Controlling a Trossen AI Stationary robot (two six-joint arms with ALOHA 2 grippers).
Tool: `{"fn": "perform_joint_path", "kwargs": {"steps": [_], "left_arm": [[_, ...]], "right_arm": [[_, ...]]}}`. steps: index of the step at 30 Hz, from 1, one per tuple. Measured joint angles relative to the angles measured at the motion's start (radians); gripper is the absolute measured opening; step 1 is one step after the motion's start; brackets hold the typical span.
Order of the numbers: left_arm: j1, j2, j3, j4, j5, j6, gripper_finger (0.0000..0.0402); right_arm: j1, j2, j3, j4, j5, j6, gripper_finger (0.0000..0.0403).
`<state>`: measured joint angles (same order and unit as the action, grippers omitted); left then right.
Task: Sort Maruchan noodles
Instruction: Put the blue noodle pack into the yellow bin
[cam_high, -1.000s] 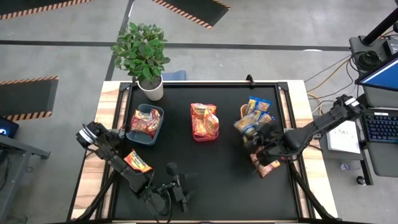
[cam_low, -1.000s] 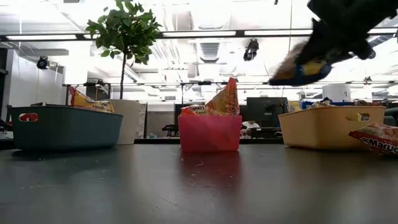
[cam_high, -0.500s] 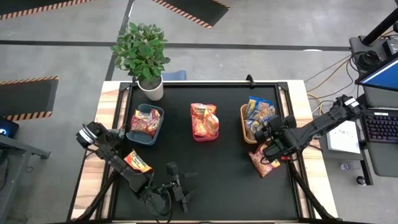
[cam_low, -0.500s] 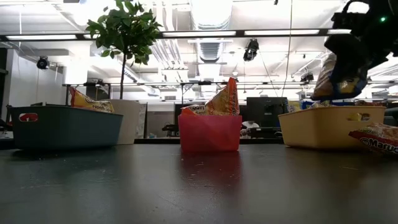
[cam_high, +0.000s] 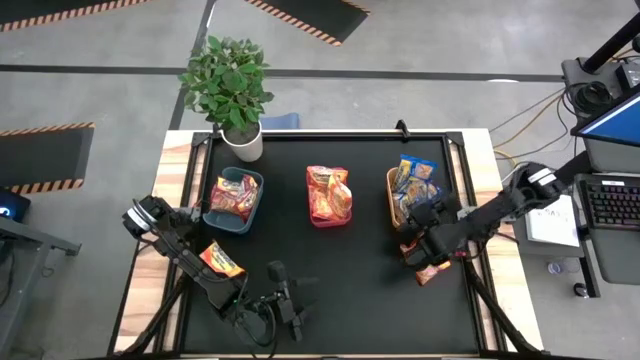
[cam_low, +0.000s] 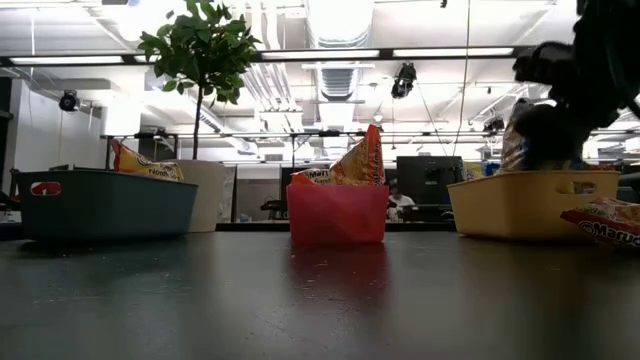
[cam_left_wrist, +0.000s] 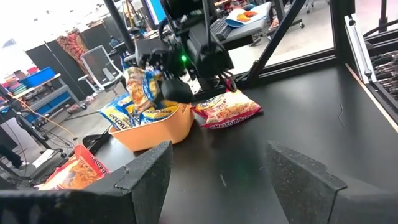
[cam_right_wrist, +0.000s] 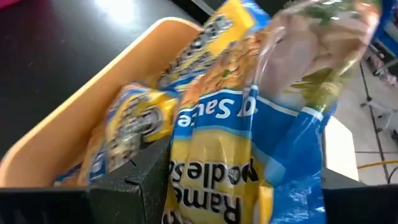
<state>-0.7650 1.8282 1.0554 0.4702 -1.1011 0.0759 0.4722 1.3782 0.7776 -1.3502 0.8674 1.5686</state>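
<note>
The upper half of the blue-and-yellow packet leans out past the tan bin's side. Next, my right gripper opens, pinches the packet's blue side edge (cam_right_wrist: 316, 127) and straightens it inside.
My right gripper (cam_high: 420, 226) is shut on a blue-and-yellow Maruchan noodle packet (cam_right_wrist: 249, 130) over the tan bin (cam_high: 396, 206), which holds more blue-and-yellow packets. The left wrist view shows this packet (cam_left_wrist: 142, 87) upright above the bin (cam_left_wrist: 149, 130). A red-pink packet (cam_high: 432, 267) lies flat on the mat beside that bin, partly under the right arm. An orange packet (cam_high: 220, 259) lies by my left arm. My left gripper (cam_left_wrist: 217, 171) stands open near the table's front edge with nothing between its fingers. My right gripper pinches the blue-and-yellow packet between its two fingers (cam_right_wrist: 134, 183), across the packet's lower half (cam_right_wrist: 211, 193). It slants down at the bin from the table's right side. The packet stands on end, its lower end (cam_low: 520, 150) dipping behind the bin's rim.
A teal bin (cam_high: 212, 212) with orange packets stands at the back left, and a red bin (cam_high: 312, 214) with red-pink packets in the middle. A potted plant (cam_high: 230, 85) is at the far left corner. The black mat in front of the bins is bare but for the orange packet and the red-pink one.
My right gripper has carried the blue-and-yellow packet toward the table's right edge and down, from above the mat beside the tan bin to just over the bin. It has tipped downward and rolled, and the packet now stands on end at the bin's rim.
</note>
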Motion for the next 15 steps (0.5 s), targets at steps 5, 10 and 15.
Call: {"fn": "perform_joint_path", "kwargs": {"steps": [5,10,15], "left_arm": [[0.001,0.000,-0.002,0.000,0.000,-0.011,0.0239],[0.001,0.000,-0.002,0.000,0.000,-0.021,0.0239],[0.001,0.003,-0.002,-0.006,0.001,-0.033,0.0239]], "right_arm": [[-0.025,0.093,0.000,0.104,-0.008,-0.090,0.0201],[-0.052,0.155,0.003,0.101,-0.008,-0.097,0.0200],[-0.054,0.152,0.003,0.103,-0.016,-0.104,0.0201]]}}
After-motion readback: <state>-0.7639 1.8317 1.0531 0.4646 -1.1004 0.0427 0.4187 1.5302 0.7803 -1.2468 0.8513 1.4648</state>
